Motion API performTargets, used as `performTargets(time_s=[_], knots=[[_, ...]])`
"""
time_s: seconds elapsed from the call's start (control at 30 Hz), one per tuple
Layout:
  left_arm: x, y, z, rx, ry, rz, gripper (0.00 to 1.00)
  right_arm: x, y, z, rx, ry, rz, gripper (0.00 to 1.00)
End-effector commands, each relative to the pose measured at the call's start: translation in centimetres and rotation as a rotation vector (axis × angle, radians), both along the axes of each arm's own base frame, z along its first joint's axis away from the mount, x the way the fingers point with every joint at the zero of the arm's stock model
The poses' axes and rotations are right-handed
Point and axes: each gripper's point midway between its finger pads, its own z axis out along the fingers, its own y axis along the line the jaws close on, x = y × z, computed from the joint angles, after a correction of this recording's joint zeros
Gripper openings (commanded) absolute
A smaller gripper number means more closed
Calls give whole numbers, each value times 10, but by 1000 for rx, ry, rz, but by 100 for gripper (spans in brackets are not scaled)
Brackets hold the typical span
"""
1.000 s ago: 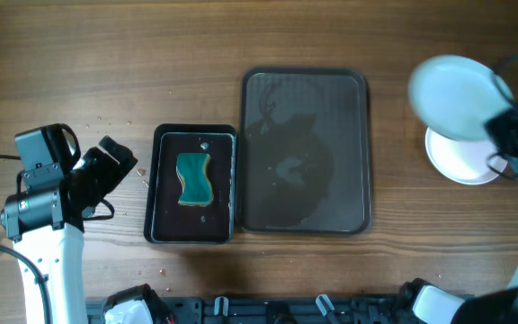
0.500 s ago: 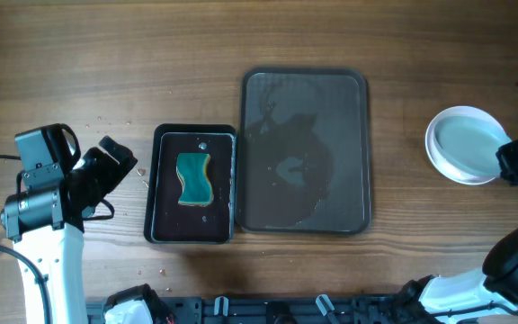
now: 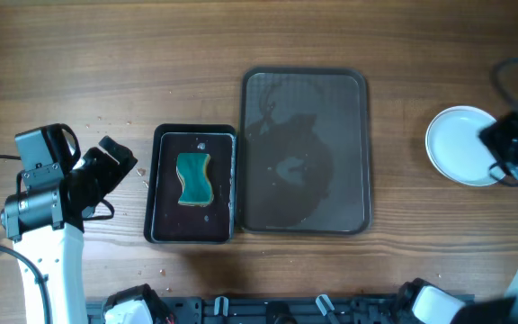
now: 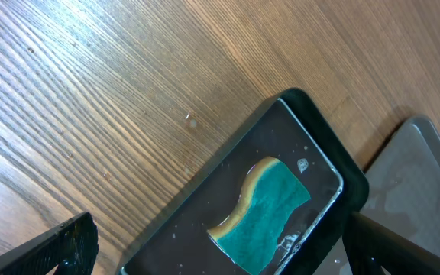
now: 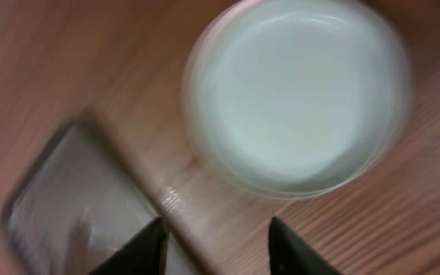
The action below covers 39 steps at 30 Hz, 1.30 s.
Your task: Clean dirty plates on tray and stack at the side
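I need to next close my left gripper on the black basin's rim (image 3: pixel 153 171) (image 4: pixel 211 168), halfway along the side of the basin that faces away from the grey tray.
White plates (image 3: pixel 457 144) lie stacked on the table at the right; the stack fills the top of the blurred right wrist view (image 5: pixel 296 95). The grey tray (image 3: pixel 305 151) in the middle holds no plates and looks wet; its corner shows in the right wrist view (image 5: pixel 67 206). My right gripper (image 3: pixel 502 148) is open and empty at the stack's right edge, its fingers (image 5: pixel 216 248) apart over bare wood. My left gripper (image 3: pixel 115 162) is open and empty, left of the black basin (image 3: pixel 157 189) with the teal sponge (image 3: pixel 194 178). The sponge also shows in the left wrist view (image 4: pixel 270 210).
Water drops lie on the wood (image 3: pixel 106 120) near the left arm. A cable (image 3: pixel 511 72) loops at the far right edge. Arm bases stand along the front edge.
The right gripper held a white plate tilted above the stack one second ago. The plate now lies on the stack and the gripper has let go and shifted beside it. Left arm has not moved.
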Motion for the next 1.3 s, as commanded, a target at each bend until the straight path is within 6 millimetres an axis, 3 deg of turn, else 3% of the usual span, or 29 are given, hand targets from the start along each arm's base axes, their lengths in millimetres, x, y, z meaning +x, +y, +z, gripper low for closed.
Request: performTargets(time_s=[0.0, 0.1, 0.2, 0.4, 0.53, 0.7, 0.8, 0.93, 1.07, 1.27], knots=[[1, 4, 6, 9, -17, 21, 100, 3, 89, 11, 43, -35, 376, 38], [1, 4, 6, 9, -17, 21, 100, -4, 146, 5, 52, -7, 569, 39], [1, 4, 6, 9, -17, 21, 100, -7, 188, 1, 62, -5, 680, 39], [12, 2, 13, -4, -73, 5, 100, -1, 229, -4, 60, -14, 720, 44], [16, -3, 16, -30, -93, -10, 100, 0, 237, -9, 70, -2, 731, 45], [26, -44, 22, -137, -156, -263, 100, -2, 236, -13, 71, 17, 733, 45], [25, -54, 3, -82, -77, -370, 100, -1, 236, -12, 70, 13, 733, 45], [16, -38, -41, 72, 156, -341, 100, 3, 236, -10, 64, -6, 732, 47], [21, -41, -71, 54, 258, -345, 99, 3, 236, -11, 64, -5, 732, 47], [31, -27, -109, 99, 355, -325, 73, 3, 236, -11, 65, -3, 731, 47]])
